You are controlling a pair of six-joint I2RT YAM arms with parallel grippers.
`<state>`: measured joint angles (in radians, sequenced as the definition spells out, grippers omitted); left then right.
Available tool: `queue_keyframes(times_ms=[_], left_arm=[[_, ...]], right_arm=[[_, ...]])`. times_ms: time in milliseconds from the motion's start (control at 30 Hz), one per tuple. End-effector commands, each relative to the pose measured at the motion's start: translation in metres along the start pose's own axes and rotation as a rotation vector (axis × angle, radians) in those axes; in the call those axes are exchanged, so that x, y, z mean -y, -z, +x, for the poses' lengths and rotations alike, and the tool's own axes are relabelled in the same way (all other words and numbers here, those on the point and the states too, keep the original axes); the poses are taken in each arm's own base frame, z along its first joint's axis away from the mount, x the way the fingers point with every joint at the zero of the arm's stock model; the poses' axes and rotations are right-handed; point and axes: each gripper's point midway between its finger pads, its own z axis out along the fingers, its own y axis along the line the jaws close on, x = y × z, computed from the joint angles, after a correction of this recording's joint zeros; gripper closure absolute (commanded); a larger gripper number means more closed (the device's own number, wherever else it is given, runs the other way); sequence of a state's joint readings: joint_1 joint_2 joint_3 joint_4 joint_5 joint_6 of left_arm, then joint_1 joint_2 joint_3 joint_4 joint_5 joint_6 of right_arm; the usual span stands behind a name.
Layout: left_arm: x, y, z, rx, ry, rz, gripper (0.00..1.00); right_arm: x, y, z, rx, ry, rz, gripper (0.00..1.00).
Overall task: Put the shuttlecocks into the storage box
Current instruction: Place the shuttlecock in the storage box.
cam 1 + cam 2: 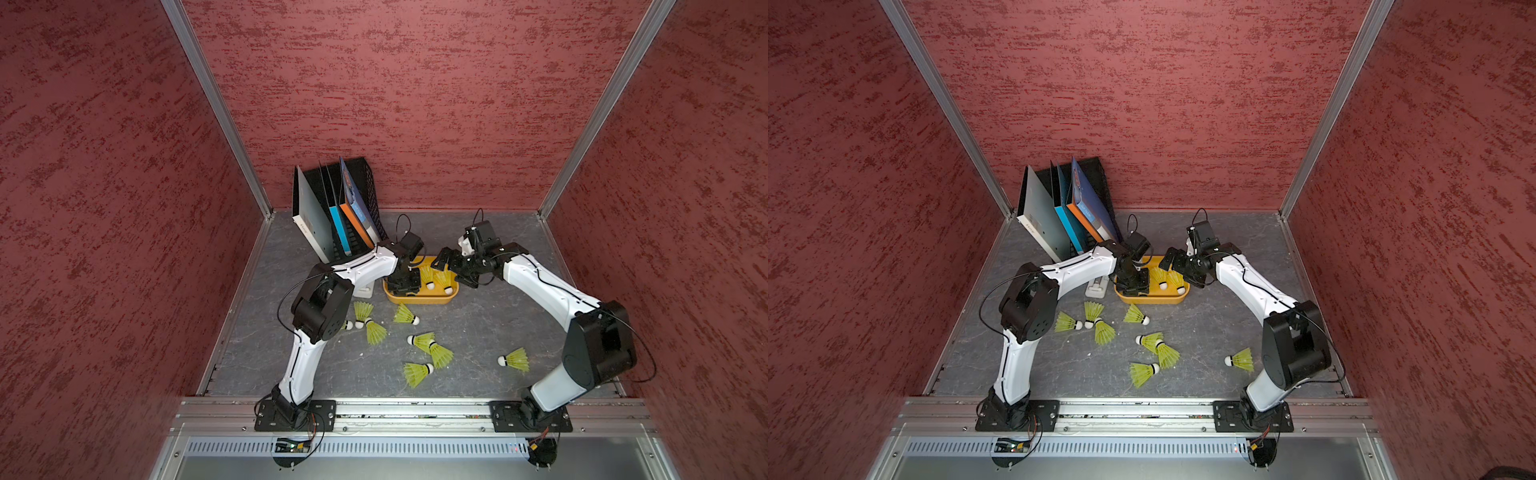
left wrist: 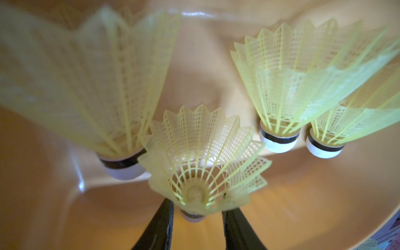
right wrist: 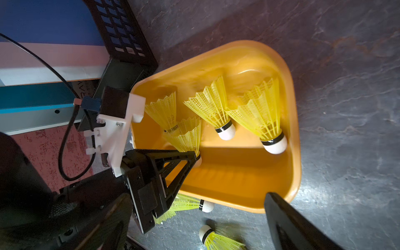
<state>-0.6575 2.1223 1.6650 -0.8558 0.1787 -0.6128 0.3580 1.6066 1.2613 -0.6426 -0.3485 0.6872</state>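
Observation:
My left gripper is going to release the neon shuttlecock between the other shuttlecocks near the storage box's front side [image 1: 415, 291] [image 2: 208, 160].
The orange storage box [image 1: 419, 298] [image 1: 1154, 300] sits at the back middle of the table. My left gripper [image 1: 405, 284] [image 2: 198, 207] reaches down into its left end. Its fingers still hold a shuttlecock, closed on it near its white tip [image 2: 192, 217]. That shuttlecock [image 3: 186, 136] stands with its skirt up. Three more shuttlecocks [image 3: 213, 108] lie in the box. My right gripper [image 1: 451, 266] [image 3: 197, 201] hovers wide open and empty over the box's right end. Several shuttlecocks [image 1: 423, 340] lie scattered on the table in front of the box.
A black mesh file rack with books [image 1: 345, 199] stands just behind and left of the box. A small grey-white device [image 1: 1097, 286] lies beside the box under my left arm. Red walls enclose the grey table [image 1: 478, 324] on three sides.

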Motion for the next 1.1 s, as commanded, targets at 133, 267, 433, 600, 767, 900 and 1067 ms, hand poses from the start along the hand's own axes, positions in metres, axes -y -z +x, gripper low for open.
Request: queue_keyframes(times_ms=[133,267,433,600,767,900,1067], left_arm=[[0.004,0.006,-0.009,0.039,-0.026,-0.019,0.65],[0.006,0.007,-0.014,0.046,-0.036,-0.023,0.66],[0.008,0.006,-0.016,0.044,-0.038,-0.018,0.66],[0.006,0.006,-0.013,0.042,-0.043,-0.027,0.66],[0.005,0.013,-0.012,0.050,-0.051,-0.033,0.63],[0.007,0.020,-0.009,0.057,-0.060,-0.039,0.55],[0.009,0.027,-0.004,0.063,-0.065,-0.042,0.43]], right_arm=[[-0.003,0.005,-0.002,0.017,0.016,-0.022,0.02],[-0.003,0.005,-0.001,0.017,0.016,-0.024,0.02],[-0.003,0.005,0.000,0.014,0.016,-0.024,0.02],[-0.002,0.006,0.000,0.018,0.015,-0.020,0.01],[-0.003,0.007,0.000,0.021,0.014,-0.023,0.02],[-0.003,0.008,0.000,0.023,0.015,-0.025,0.02],[-0.003,0.010,0.001,0.025,0.019,-0.022,0.02]])
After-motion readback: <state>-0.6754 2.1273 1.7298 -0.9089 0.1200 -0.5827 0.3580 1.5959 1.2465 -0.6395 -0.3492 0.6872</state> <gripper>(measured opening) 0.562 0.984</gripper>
